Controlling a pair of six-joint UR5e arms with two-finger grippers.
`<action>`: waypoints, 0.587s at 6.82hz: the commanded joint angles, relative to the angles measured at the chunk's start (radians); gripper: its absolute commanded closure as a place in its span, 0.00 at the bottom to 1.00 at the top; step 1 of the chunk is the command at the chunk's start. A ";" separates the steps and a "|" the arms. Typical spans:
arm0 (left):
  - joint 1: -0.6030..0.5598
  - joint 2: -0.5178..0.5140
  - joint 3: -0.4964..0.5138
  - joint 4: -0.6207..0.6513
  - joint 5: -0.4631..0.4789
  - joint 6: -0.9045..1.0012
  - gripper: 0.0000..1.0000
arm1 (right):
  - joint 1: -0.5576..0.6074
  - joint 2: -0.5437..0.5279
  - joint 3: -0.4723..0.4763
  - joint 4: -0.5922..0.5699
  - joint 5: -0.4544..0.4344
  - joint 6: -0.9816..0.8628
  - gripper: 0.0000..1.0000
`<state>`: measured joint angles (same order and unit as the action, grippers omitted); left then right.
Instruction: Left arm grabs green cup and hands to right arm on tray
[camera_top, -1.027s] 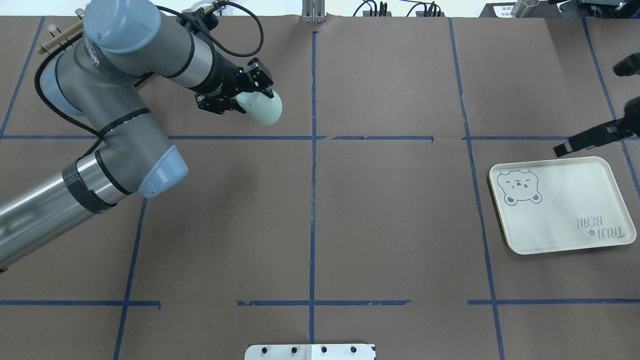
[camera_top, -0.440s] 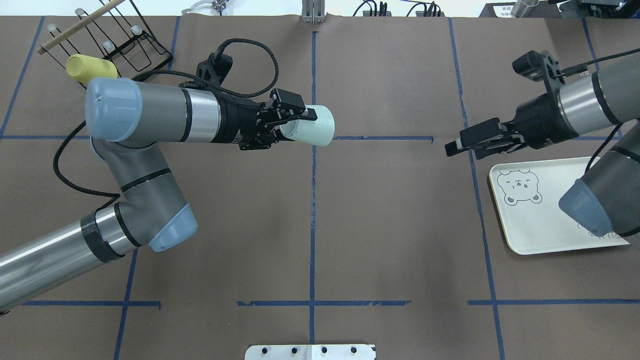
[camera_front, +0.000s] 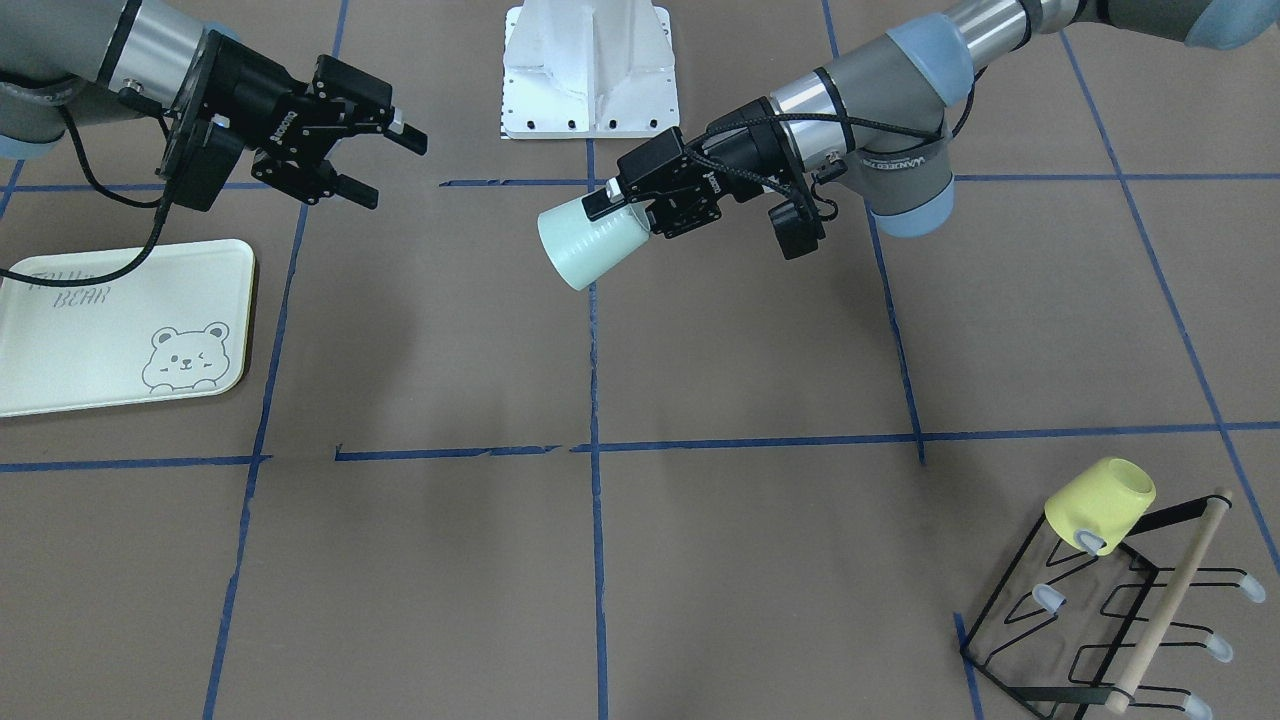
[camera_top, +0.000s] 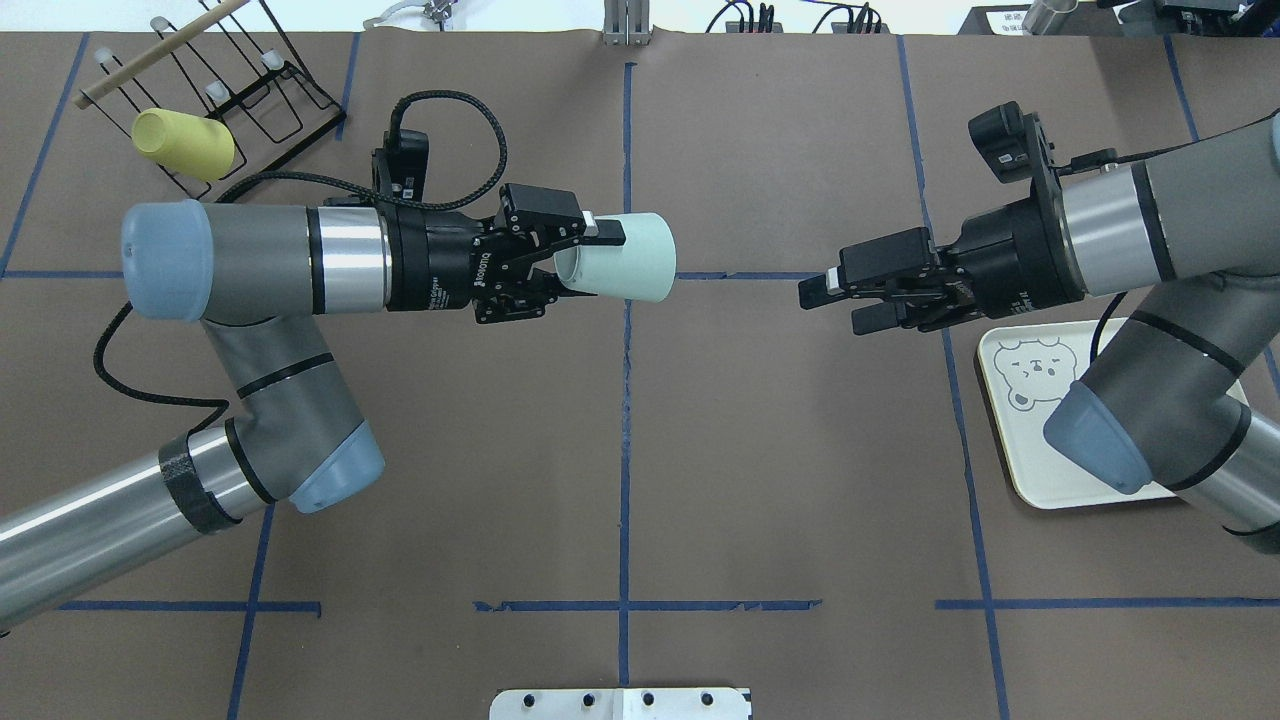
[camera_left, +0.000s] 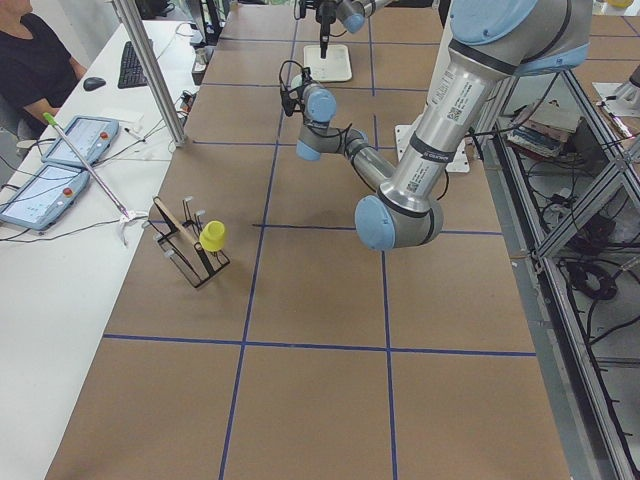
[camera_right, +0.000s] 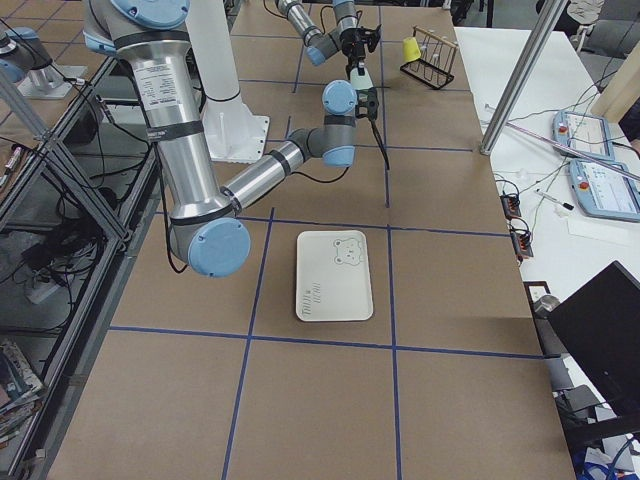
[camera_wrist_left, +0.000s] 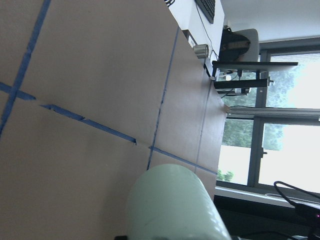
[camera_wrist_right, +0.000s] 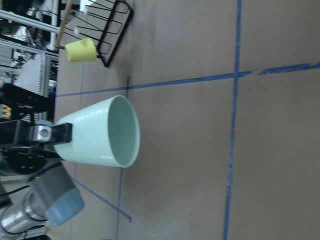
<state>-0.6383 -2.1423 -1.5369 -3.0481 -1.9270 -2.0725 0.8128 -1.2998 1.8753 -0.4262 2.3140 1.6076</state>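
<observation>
The robot's right gripper will close on the rim (camera_front: 542, 228) (camera_wrist_right: 125, 164) of the pale mint-green cup, because its left gripper holds the cup's base end.
My left gripper (camera_top: 588, 252) is shut on the base end of the pale mint-green cup (camera_top: 625, 258). It holds the cup on its side above the table's centre line, mouth toward the right arm. The cup also shows in the front view (camera_front: 588, 247), the left wrist view (camera_wrist_left: 175, 205) and the right wrist view (camera_wrist_right: 100, 132). My right gripper (camera_top: 828, 303) is open and empty. It points at the cup's mouth with a gap between them. The cream bear tray (camera_top: 1010, 440) lies flat at the right, partly under the right arm.
A yellow cup (camera_top: 185, 145) hangs on a black wire rack (camera_top: 250, 90) at the far left corner. A white base plate (camera_top: 620, 703) sits at the near edge. Blue tape lines grid the brown table.
The left arm has swung the cup from near the rack to the centre line. The right arm has come in from the right, its open gripper moving left toward the cup.
</observation>
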 joint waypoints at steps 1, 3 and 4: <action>0.041 0.001 0.007 -0.166 0.002 -0.188 0.96 | -0.135 0.004 -0.036 0.359 -0.219 0.231 0.00; 0.074 0.032 0.050 -0.399 0.034 -0.247 0.95 | -0.237 0.043 -0.042 0.452 -0.356 0.261 0.00; 0.097 0.030 0.050 -0.444 0.033 -0.251 0.96 | -0.238 0.062 -0.042 0.454 -0.357 0.279 0.00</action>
<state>-0.5647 -2.1147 -1.4936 -3.4178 -1.8969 -2.3092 0.5902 -1.2625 1.8344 0.0092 1.9793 1.8641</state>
